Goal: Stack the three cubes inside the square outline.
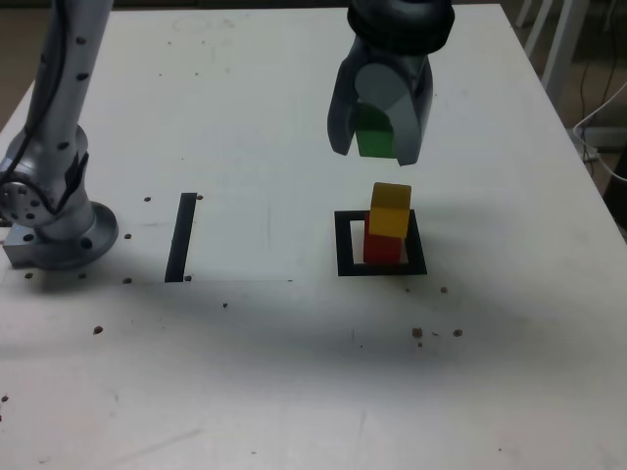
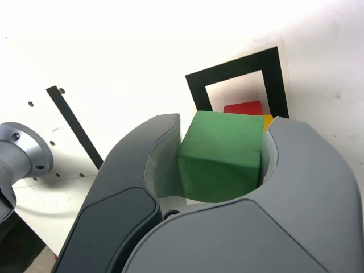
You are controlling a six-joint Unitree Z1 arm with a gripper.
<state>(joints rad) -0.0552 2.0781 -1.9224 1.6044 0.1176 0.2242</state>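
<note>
Next, my gripper lets go of the green cube on top of the yellow cube (image 1: 390, 187) (image 2: 266, 121), to complete the stack above the red cube.
My gripper (image 1: 376, 147) is shut on the green cube (image 1: 373, 134), holding it in the air above and slightly behind the stack. The wrist view shows the green cube (image 2: 220, 156) clamped between both grey jaws. Below, the yellow cube (image 1: 391, 210) sits on the red cube (image 1: 382, 248), a little askew, inside the black square outline (image 1: 344, 245) on the white table. In the wrist view the square outline (image 2: 234, 72) frames a sliver of the red cube (image 2: 243, 107) and a corner of the yellow cube (image 2: 267, 120) past the green one.
The arm's grey base (image 1: 54, 211) stands at the exterior view's left. A straight black strip (image 1: 181, 236) lies between the base and the outline, also seen as the black strip (image 2: 74, 125) in the wrist view. Small dark holes dot the table. The table's right edge runs near chair legs (image 1: 558, 39).
</note>
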